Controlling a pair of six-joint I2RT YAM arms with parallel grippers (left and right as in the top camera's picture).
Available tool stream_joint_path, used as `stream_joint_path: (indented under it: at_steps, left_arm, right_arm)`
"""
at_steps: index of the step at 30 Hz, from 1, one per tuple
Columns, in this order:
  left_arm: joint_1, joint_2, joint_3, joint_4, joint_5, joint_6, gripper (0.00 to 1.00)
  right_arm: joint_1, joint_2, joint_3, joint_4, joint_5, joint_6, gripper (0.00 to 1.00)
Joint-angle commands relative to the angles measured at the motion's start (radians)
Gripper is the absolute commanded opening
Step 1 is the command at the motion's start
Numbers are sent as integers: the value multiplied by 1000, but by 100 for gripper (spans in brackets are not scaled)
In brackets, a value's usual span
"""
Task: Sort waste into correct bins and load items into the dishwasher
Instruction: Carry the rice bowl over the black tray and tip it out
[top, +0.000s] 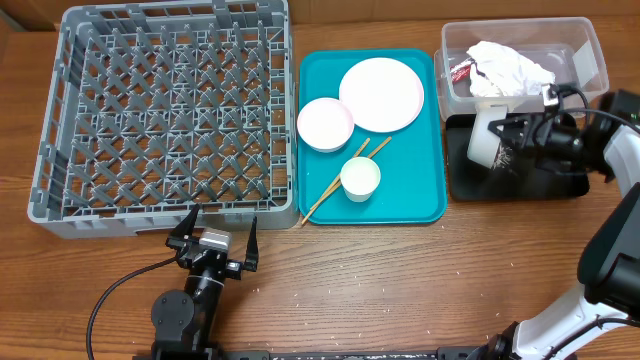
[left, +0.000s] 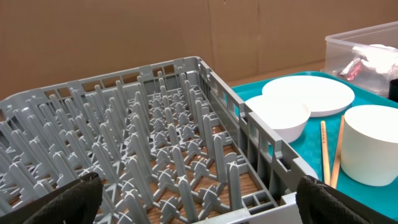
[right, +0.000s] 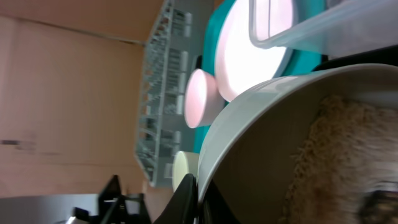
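The white bowl, now tipped over the black tray, will be put down by my right gripper on the teal tray (top: 412, 184) between the cup and the black tray.
My right gripper (top: 515, 135) is shut on the rim of a white bowl (top: 485, 140), tipped on its side over the black tray (top: 520, 187). In the right wrist view (right: 199, 194) the bowl (right: 261, 118) holds rice. The clear tub (top: 592, 45) holds the crumpled napkin (top: 510, 68) and the red wrapper (top: 462, 70). The plate (top: 381, 94), second bowl (top: 325, 124), cup (top: 360, 178) and chopsticks (top: 328, 197) lie on the teal tray (top: 420, 195). My left gripper (top: 213, 240) is open and empty at the front of the grey dish rack (top: 45, 150), which has nothing in it.
The left wrist view shows the rack's pegs (left: 155, 124) just ahead, with the bowl (left: 280, 115), plate (left: 311, 93) and cup (left: 373, 143) to the right. A few white specks (top: 300, 296) lie on the wooden table near the front.
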Motion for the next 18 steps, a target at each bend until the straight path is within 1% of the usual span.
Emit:
stream_joint_path:
  at_steps: [1, 6, 13, 14, 18]
  left_arm:
    - [6, -9, -6, 0, -7, 11, 100]
    - [6, -9, -6, 0, -7, 11, 100]
    - [6, -9, -6, 0, -7, 11, 100]
    - [6, -9, -6, 0, -7, 11, 100]
    - [6, -9, -6, 0, -7, 11, 100]
  right_arm:
    - [-42, -11, -48, 23, -193, -23, 4]
    - [-108, 23, -93, 64, -319, -7, 4]
    - [-180, 29, -92, 98, -319, 177, 4]
    - [-194, 29, -92, 106, -319, 235, 4]
    - [-216, 29, -92, 202, -319, 343, 4]
